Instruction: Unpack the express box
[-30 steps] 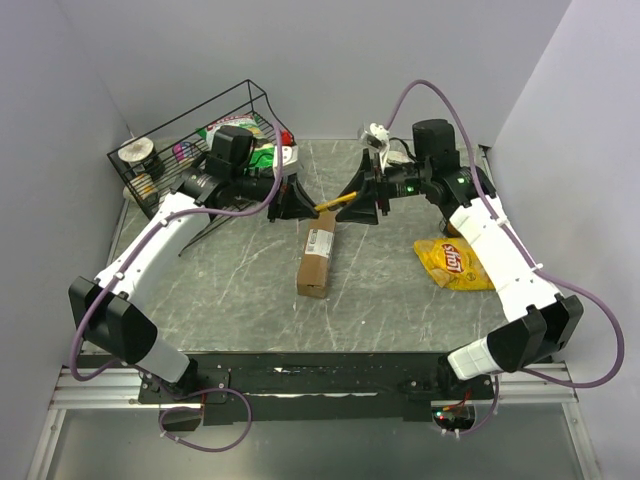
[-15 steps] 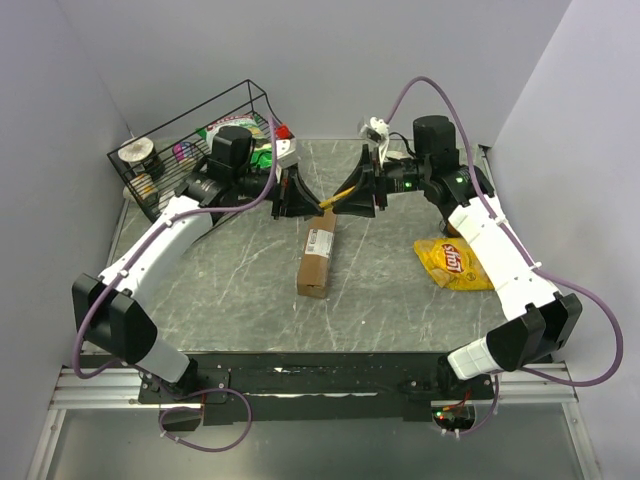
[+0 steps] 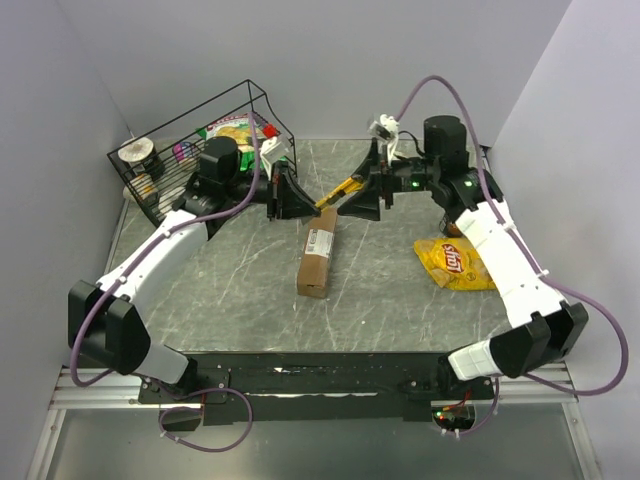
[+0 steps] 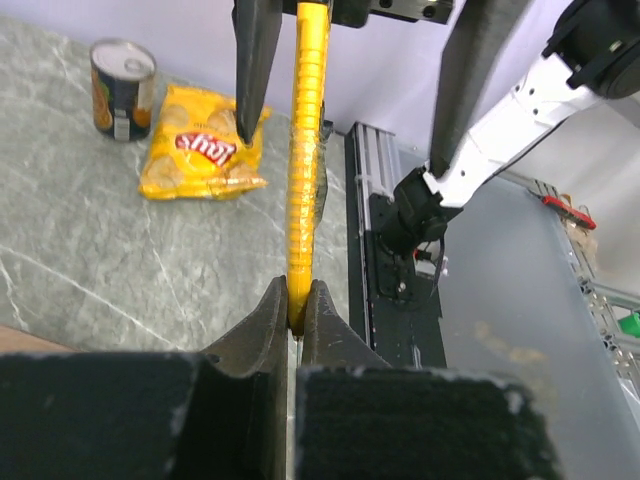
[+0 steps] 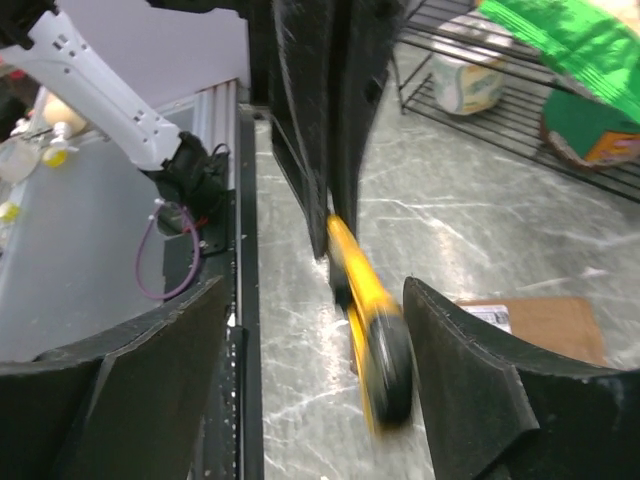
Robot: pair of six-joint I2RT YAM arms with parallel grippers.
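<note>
The robot's left gripper pinches the utility knife by its yellow front end, so the right gripper will take the knife's black end (image 5: 388, 368) before it cuts the express box.
The express box (image 3: 318, 252) is a long brown carton with a white label, lying flat at mid-table; its corner shows in the right wrist view (image 5: 540, 325). My left gripper (image 3: 298, 200) is shut on one end of a yellow utility knife (image 3: 335, 193), held in the air above the box's far end. The left wrist view shows the knife (image 4: 305, 150) pinched between the fingertips (image 4: 272, 310). My right gripper (image 3: 358, 200) is open, its jaws wide on either side of the knife's black end (image 5: 390, 365) without touching it.
A black wire basket (image 3: 200, 150) with groceries stands at the back left, also in the right wrist view (image 5: 520, 100). A yellow chip bag (image 3: 455, 262) lies at the right, and the left wrist view shows a tin can (image 4: 122, 88) beside the chip bag (image 4: 205, 140).
The two grippers have moved slightly apart. More of the yellow knife shows between them. The box has not moved.
</note>
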